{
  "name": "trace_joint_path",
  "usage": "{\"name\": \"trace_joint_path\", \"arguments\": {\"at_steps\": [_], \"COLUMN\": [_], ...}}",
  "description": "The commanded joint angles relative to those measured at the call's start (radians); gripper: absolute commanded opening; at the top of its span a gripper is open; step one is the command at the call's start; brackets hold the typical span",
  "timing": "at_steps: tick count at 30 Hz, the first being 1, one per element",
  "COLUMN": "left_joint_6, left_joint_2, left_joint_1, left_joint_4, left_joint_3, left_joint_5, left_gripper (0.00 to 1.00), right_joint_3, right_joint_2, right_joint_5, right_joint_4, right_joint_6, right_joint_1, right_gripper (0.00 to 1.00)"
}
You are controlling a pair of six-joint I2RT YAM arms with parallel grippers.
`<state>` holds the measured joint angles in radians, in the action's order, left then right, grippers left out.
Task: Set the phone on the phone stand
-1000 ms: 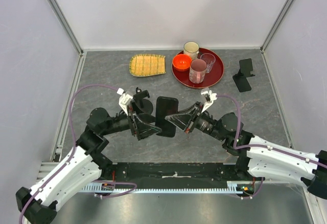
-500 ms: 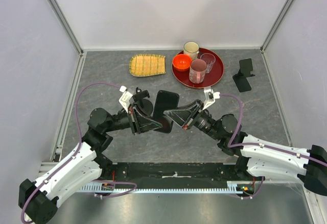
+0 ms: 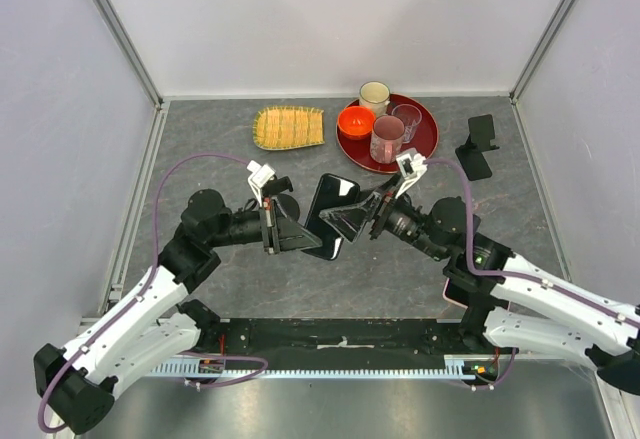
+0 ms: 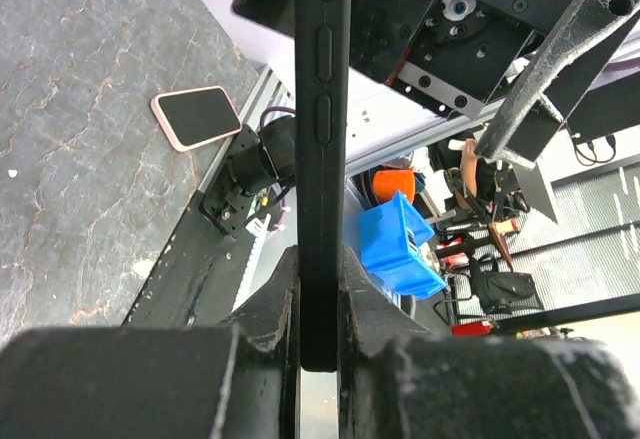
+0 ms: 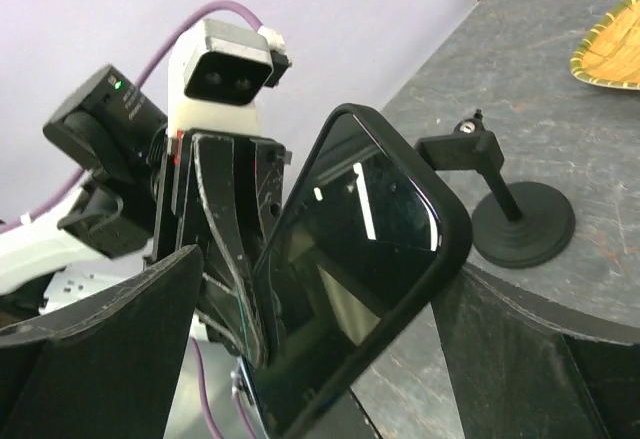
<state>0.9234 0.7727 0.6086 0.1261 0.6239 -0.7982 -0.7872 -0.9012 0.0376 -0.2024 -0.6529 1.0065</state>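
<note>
Next, my right gripper turns, as the black phone's glass slants across its open fingers, so that I can pinch the phone's edge [image 5: 398, 329] opposite my left gripper.
My left gripper [image 3: 308, 233] [image 4: 318, 271] is shut on the lower edge of the black phone [image 3: 331, 215] [image 4: 320, 109] and holds it off the table, tilted on edge. My right gripper [image 3: 350, 221] [image 5: 330, 359] is open. Its fingers stand wide on either side of the phone's [image 5: 350, 269] glass face without touching it. The phone stand [image 5: 520, 225], black with a round disc base and a short stem, sits on the table just beyond the phone. In the top view the phone stand [image 3: 285, 203] is partly hidden behind the left gripper.
A red tray [image 3: 424, 146] at the back holds two mugs, a glass and an orange bowl [image 3: 355, 120]. A yellow woven plate [image 3: 289, 127] lies left of it. A black angled holder [image 3: 477, 149] stands back right. A pink-cased phone [image 4: 196, 117] lies near the right arm's base.
The left gripper closed on the phone and the right gripper, which held it a second ago, has opened. The phone has risen and moved slightly toward the back.
</note>
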Motion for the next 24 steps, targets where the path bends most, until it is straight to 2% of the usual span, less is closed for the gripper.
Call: {"name": "trace_joint_path", "arguments": {"at_steps": [1, 5, 6, 7, 11, 15, 19, 24], "left_joint_6": [-0.036, -0.165, -0.217, -0.244, -0.415, -0.497, -0.554, -0.594], "left_joint_2": [-0.030, -0.075, -0.079, -0.081, -0.061, -0.073, -0.098, -0.118], "left_joint_1": [0.002, 0.002, 0.002, 0.000, 0.002, 0.002, 0.002, 0.002], "left_joint_4": [-0.100, -0.095, -0.097, -0.108, -0.302, -0.362, -0.390, -0.393], "left_joint_3": [0.091, 0.089, 0.089, 0.091, 0.141, 0.168, 0.175, 0.177], "left_joint_5": [-0.023, -0.081, -0.104, -0.137, -0.157, -0.180, -0.208, -0.260], "left_gripper": [0.02, 0.02, 0.02, 0.02, 0.02, 0.02, 0.02, 0.02], "right_joint_3": [-0.102, -0.208, -0.222, -0.233, -0.267, -0.282, -0.297, -0.274], "right_joint_2": [0.059, 0.021, 0.010, -0.002, -0.045, -0.067, -0.091, -0.077], "right_joint_5": [-0.079, -0.197, -0.265, -0.292, -0.413, -0.482, -0.568, -0.643], "right_joint_4": [0.188, 0.307, 0.331, 0.339, 0.350, 0.374, 0.397, 0.360], "right_joint_6": [0.073, 0.102, 0.130, 0.142, 0.200, 0.243, 0.260, 0.268], "right_joint_1": [-0.046, -0.101, -0.114, -0.117, -0.126, -0.124, -0.128, -0.131], "right_gripper": [0.98, 0.98, 0.98, 0.95, 0.90, 0.89, 0.77, 0.70]}}
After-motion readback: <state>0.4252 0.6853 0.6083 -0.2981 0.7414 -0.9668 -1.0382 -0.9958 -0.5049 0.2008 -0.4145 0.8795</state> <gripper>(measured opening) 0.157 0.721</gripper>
